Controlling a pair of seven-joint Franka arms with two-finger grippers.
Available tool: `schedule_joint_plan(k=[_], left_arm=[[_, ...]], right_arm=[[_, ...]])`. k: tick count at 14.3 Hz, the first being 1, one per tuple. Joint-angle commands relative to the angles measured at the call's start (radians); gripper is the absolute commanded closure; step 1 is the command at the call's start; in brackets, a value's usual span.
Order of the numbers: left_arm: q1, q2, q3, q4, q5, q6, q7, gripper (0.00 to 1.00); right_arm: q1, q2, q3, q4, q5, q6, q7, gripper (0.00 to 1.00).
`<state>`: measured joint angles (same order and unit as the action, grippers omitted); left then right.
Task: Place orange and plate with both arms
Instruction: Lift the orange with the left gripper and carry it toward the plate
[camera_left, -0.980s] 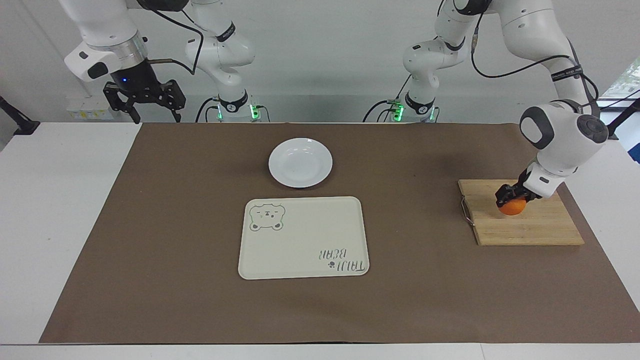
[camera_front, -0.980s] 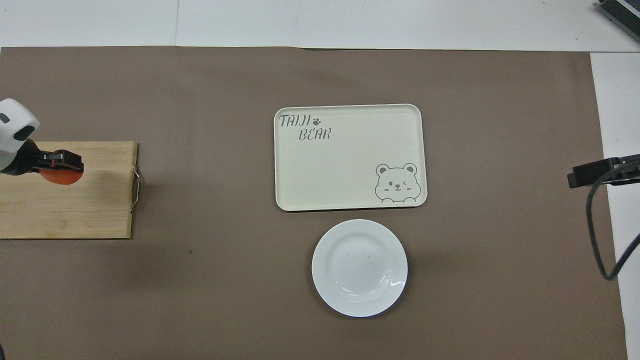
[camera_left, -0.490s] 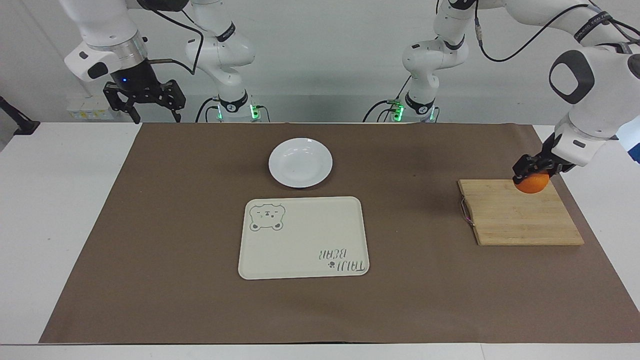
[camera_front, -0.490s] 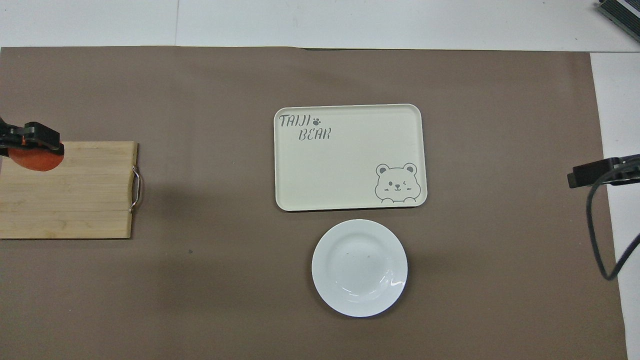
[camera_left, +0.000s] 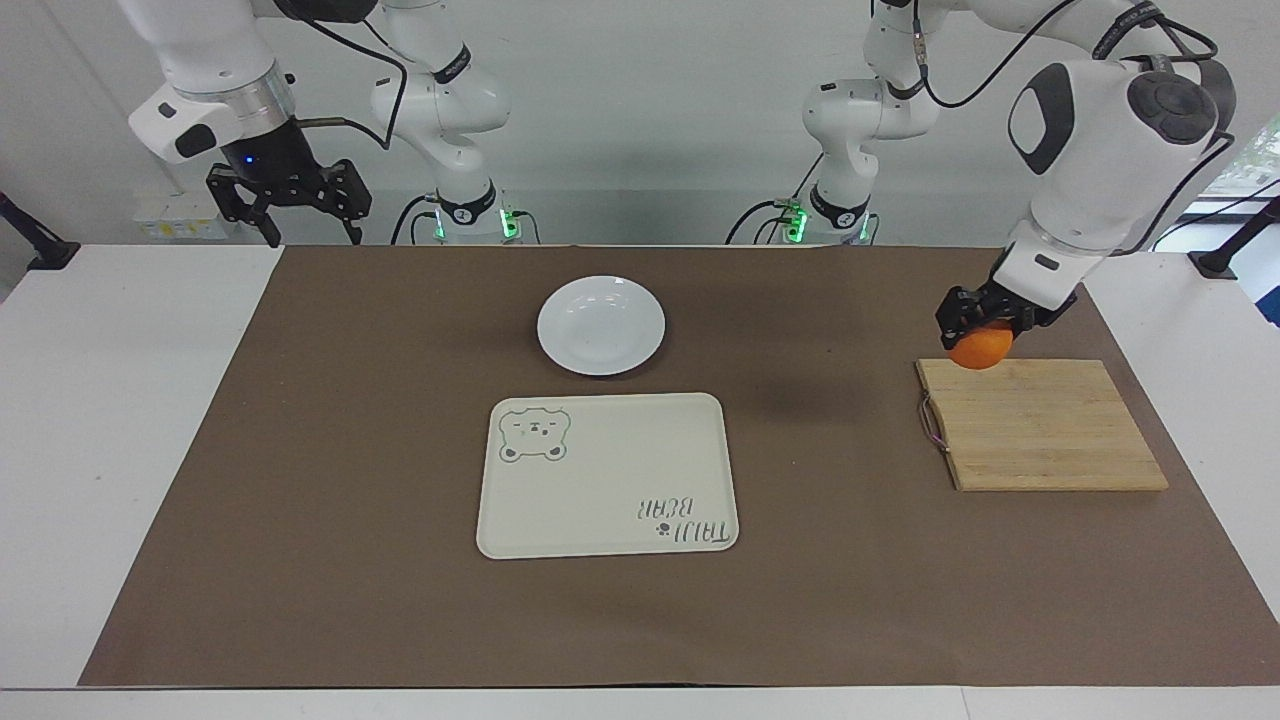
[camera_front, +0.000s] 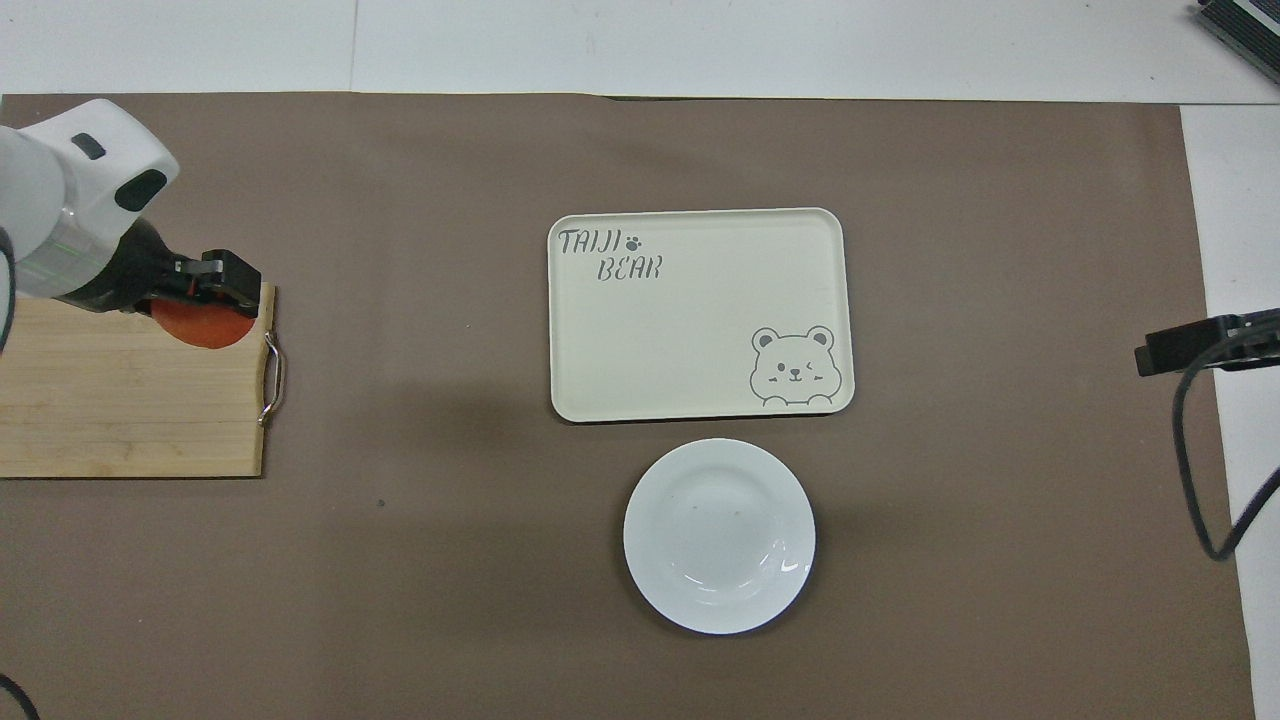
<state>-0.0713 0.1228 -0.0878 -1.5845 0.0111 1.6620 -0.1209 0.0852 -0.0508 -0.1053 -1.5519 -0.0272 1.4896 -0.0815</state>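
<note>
My left gripper has the orange. It will let it go near the middle of the white plate (camera_front: 738, 544).
My left gripper (camera_left: 985, 322) is shut on the orange (camera_left: 979, 348) and holds it in the air over the edge of the wooden cutting board (camera_left: 1040, 425). In the overhead view the left gripper (camera_front: 205, 290) and the orange (camera_front: 200, 325) sit over the board's corner by the metal handle. The white plate (camera_left: 601, 325) lies on the brown mat, nearer to the robots than the cream bear tray (camera_left: 608, 474); it also shows in the overhead view (camera_front: 719, 535). My right gripper (camera_left: 288, 205) waits, raised and open, over the right arm's end of the table.
The cream bear tray (camera_front: 699, 313) lies in the middle of the brown mat (camera_left: 400, 600). The cutting board (camera_front: 130, 400) with a metal handle (camera_front: 272, 378) lies at the left arm's end. A black part of the right arm (camera_front: 1200, 345) shows at the overhead view's edge.
My left gripper has lifted the orange off the cutting board and carried it toward the middle of the table, to over the board's handle-side corner. The right arm has not moved.
</note>
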Motion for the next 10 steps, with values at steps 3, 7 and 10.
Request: schedule_joint_plan(k=[3,7,10], left_arm=[[-0.14,-0.081,0.013,-0.13,-0.005,0.05,-0.06,1.0],[-0.266,-0.097,0.013,-0.253,-0.022,0.158,-0.104,1.0],[-0.329,-0.08,0.01,-0.316,-0.11,0.228,-0.1,1.0]], right_arm=[[-0.01,-0.001,0.003,0.004,0.012,0.0,-0.011,0.0],[-0.01,-0.001,0.003,0.004,0.012,0.0,-0.011,0.0],[-0.01,-0.001,0.003,0.004,0.012,0.0,-0.011,0.0]])
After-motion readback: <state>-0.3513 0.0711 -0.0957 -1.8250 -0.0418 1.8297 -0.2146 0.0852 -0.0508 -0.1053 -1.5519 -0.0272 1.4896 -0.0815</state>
